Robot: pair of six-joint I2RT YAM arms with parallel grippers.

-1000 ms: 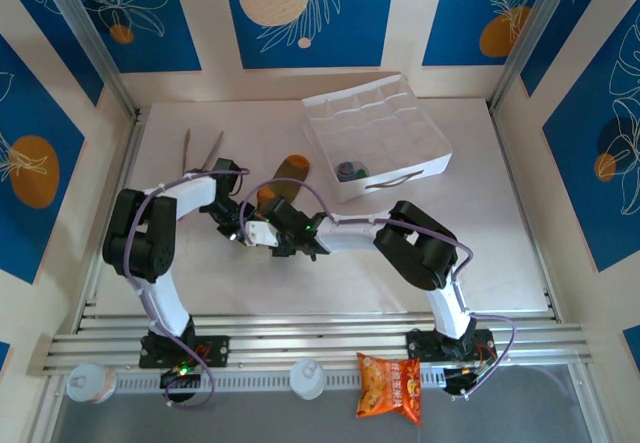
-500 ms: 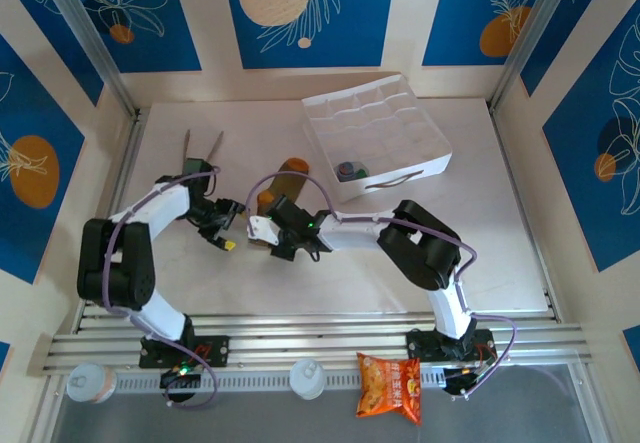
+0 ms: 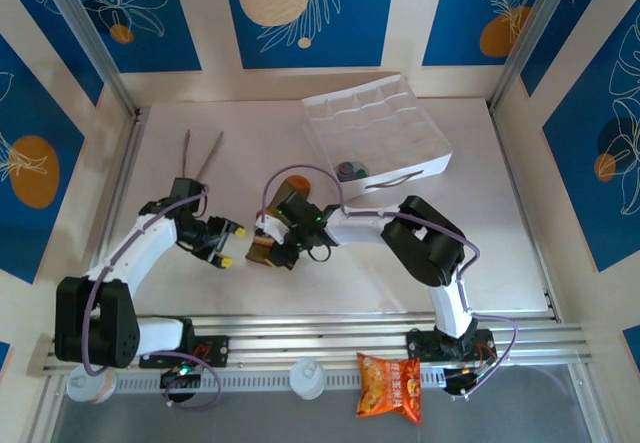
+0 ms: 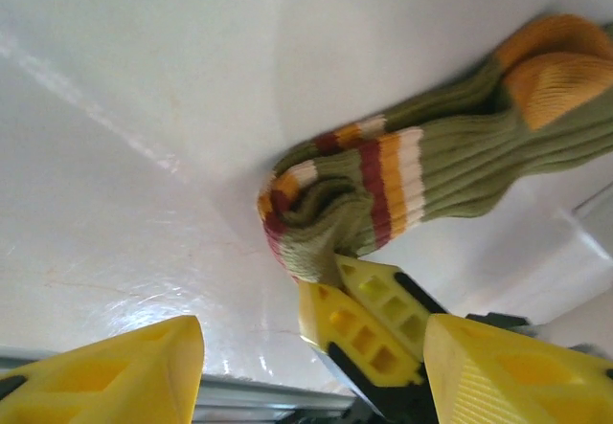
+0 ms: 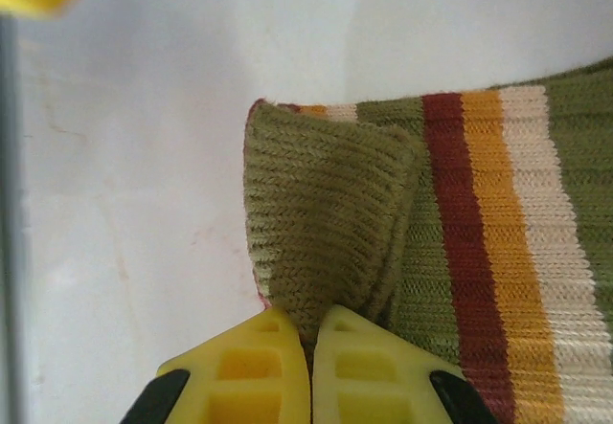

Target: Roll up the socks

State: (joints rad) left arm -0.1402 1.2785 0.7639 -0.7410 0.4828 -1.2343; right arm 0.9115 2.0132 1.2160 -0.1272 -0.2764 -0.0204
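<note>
My right gripper pinches just one edge of the sock's folded-over end; next I regrip the fold, left gripper pinching the fold's loose far edge (image 5: 326, 129).
The olive-green sock (image 4: 421, 170) with orange, cream and red stripes lies on the white table, its orange toe (image 3: 296, 177) toward the back. My right gripper (image 5: 311, 333) is shut on the sock's folded-over end (image 5: 326, 204), at mid-table (image 3: 266, 246). Its yellow fingers (image 4: 369, 323) show pinching that end in the left wrist view. My left gripper (image 3: 231, 246) stands open just left of the sock, with nothing between its fingers (image 4: 115, 371). A small dark grey-green bundle (image 3: 348, 171) lies in the box; I cannot tell whether it is the grey sock.
A white divided organizer box (image 3: 400, 128) stands at the back right. Two thin sticks (image 3: 200, 151) lie at the back left. An orange snack packet (image 3: 392, 386) lies beyond the table's front rail (image 3: 320, 338). Blue patterned walls close in the sides.
My left arm has pulled back to the left and toward the near edge, away from the sock, its gripper open. The right gripper has kept its hold on the sock's end and shifted slightly.
</note>
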